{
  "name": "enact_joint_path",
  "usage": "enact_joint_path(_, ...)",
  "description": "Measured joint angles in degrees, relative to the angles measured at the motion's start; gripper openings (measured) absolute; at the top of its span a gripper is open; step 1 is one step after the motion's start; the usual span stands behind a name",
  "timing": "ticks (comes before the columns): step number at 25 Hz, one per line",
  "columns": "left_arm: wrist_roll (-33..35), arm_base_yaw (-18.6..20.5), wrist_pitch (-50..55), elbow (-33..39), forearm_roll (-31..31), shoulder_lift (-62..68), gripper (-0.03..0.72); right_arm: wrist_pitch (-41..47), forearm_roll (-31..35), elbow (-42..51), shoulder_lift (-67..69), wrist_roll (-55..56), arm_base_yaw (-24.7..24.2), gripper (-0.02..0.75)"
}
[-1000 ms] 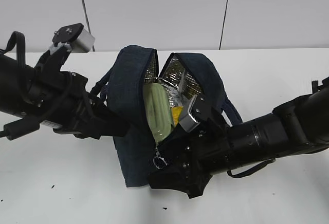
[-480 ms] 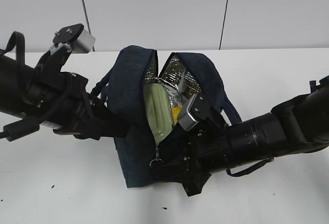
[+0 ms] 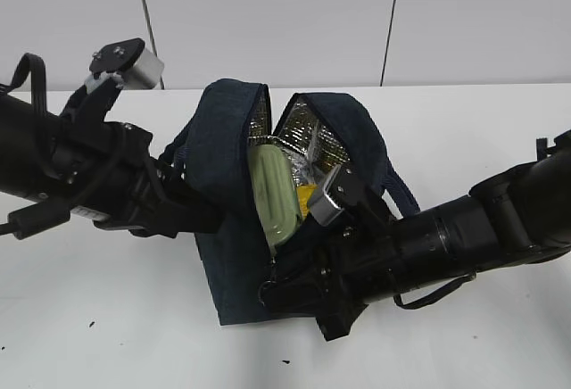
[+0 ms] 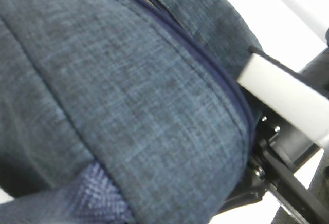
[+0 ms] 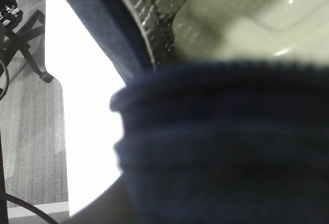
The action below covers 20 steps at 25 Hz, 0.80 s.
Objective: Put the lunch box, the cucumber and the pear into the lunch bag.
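Observation:
My left gripper holds the bag well above the zipper's low end; it should grip the cloth lower [image 3: 237,258] before my right gripper pulls the zipper up.
The navy lunch bag [image 3: 227,139] stands in the middle of the table, its top gaping to show silver lining [image 3: 308,135]. Inside stands the pale green lunch box [image 3: 275,194], with the yellow pear [image 3: 306,198] right beside it. The cucumber is hidden. My left gripper [image 3: 212,221] presses against the bag's left side by a strap, its fingers buried; navy cloth [image 4: 128,95] fills the left wrist view. My right gripper [image 3: 278,284] is shut at the bag's lower front, where the zipper ends. A navy fold [image 5: 221,142] covers its jaws, with the lunch box [image 5: 257,23] beyond.
The white table [image 3: 464,130] runs to a pale wall at the back. A strap handle [image 3: 401,194] loops out on the bag's right. Both black arms flank the bag closely. Past the table's edge, floor and chair legs [image 5: 25,34] show in the right wrist view.
My right gripper has closed at the bag's lower front; the metal ring pull seen earlier is now partly covered. The left arm has stayed put.

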Motion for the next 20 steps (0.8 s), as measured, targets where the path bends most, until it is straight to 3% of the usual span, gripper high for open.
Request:
enact_joint_path(7,0.0,0.0,-0.65,0.0,-0.87,0.0,0.014,0.1,-1.18,-0.1,-0.26,4.51,0.0,0.006)
enact_joint_path(10,0.0,0.0,-0.85,0.0,-1.43,0.0,0.119,-0.01,-2.87,-0.1,-1.33,6.69,0.0,0.006)
enact_joint_path(13,0.0,0.0,-1.1,0.0,-1.28,0.0,0.296,-1.4,-4.63,-0.1,-3.6,9.15,0.0,0.006)
enact_joint_path(15,0.0,0.0,-1.05,0.0,-0.3,0.0,0.367,-2.35,-5.89,-0.1,-4.97,11.42,0.0,0.006)
enact_joint_path(20,0.0,0.0,1.17,0.0,2.43,0.0,0.409,-3.06,-9.48,-0.1,-7.31,17.12,0.0,0.006)
